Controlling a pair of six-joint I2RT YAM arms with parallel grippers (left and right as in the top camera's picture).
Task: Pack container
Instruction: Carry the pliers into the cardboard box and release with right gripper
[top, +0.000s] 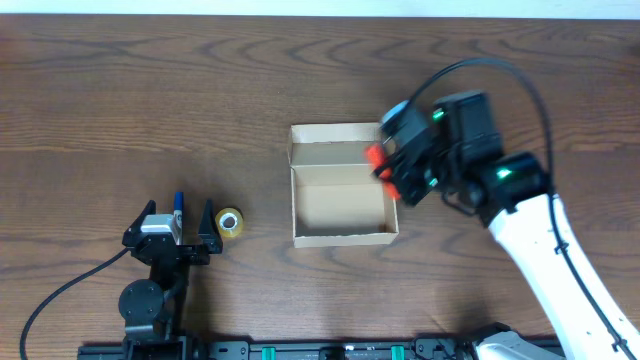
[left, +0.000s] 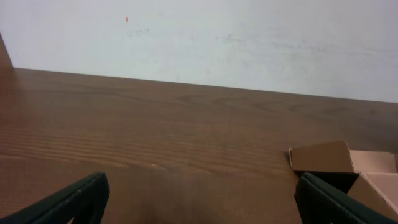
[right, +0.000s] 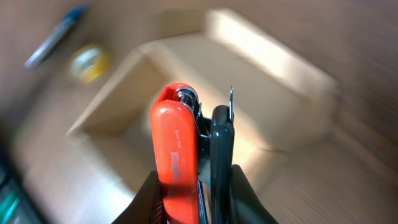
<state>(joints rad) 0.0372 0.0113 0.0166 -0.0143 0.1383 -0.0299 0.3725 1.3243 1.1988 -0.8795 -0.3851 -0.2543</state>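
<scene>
The robot's right gripper should release the orange and dark grey stapler, now held above the box's rim, on the bottom of the box, near its near side (top: 355, 216).
The container (top: 340, 200) is an open tan cardboard box at the table's middle, its flap lid folded back on the far side. It also shows in the right wrist view (right: 124, 118) and at the right edge of the left wrist view (left: 348, 165). My right gripper (top: 392, 168) is shut on an orange and dark grey stapler (right: 180, 149) and holds it above the box's right rim; the stapler's orange end (top: 377, 160) sticks out over the box. My left gripper (top: 178, 243) is open and empty at the front left, its fingers (left: 199, 202) spread wide.
A yellow tape roll (top: 229, 222) lies next to my left gripper, also visible in the right wrist view (right: 90, 61). A blue pen (top: 180, 205) lies just beyond the left gripper, also in the right wrist view (right: 56, 34). Black cables run along both arms.
</scene>
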